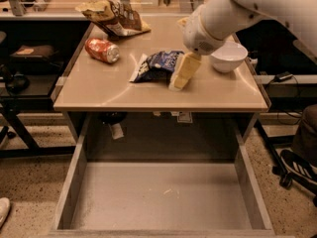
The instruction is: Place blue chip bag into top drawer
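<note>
The blue chip bag has an end nearest the white bowl. My gripper needs to close on the end of the blue chip bag (174, 61) there.
The blue chip bag (157, 66) lies crumpled on the tan tabletop (124, 90), near its middle. The gripper (181, 75) hangs from the white arm coming in from the upper right, its cream-coloured fingers right at the bag's right edge, low over the table. The top drawer (163, 195) is pulled fully out below the table's front edge, its speckled grey bottom bare.
A white bowl (228, 56) stands to the right of the gripper. A red soda can (102, 50) lies on its side at the left. A yellow-brown chip bag (114, 18) lies at the back left. A person's foot in a black shoe with white stripes is at the right of the drawer.
</note>
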`<action>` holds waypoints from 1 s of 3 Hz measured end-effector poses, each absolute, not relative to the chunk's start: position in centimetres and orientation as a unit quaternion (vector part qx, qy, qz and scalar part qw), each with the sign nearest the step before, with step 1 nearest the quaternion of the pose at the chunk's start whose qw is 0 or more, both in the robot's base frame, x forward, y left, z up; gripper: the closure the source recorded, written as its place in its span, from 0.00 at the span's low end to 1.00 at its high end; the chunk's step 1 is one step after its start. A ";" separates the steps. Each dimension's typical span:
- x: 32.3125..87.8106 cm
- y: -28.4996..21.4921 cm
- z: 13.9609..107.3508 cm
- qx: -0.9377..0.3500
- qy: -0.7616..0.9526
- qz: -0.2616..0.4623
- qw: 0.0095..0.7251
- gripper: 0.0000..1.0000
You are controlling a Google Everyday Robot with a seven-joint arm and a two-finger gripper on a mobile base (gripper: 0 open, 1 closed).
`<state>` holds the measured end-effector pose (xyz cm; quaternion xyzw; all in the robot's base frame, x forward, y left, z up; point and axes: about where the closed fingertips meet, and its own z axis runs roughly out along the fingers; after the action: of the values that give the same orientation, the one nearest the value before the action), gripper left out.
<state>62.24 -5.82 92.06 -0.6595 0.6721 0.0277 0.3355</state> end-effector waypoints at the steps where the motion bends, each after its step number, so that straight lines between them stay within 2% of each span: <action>1: 65.8 -4.5 90.0 -0.664 0.660 0.042 0.349 0.00; 3: 70.7 -2.7 85.0 -0.668 0.659 0.073 0.338 0.00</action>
<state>70.66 -2.72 84.97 -0.6680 0.6587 0.0730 0.3384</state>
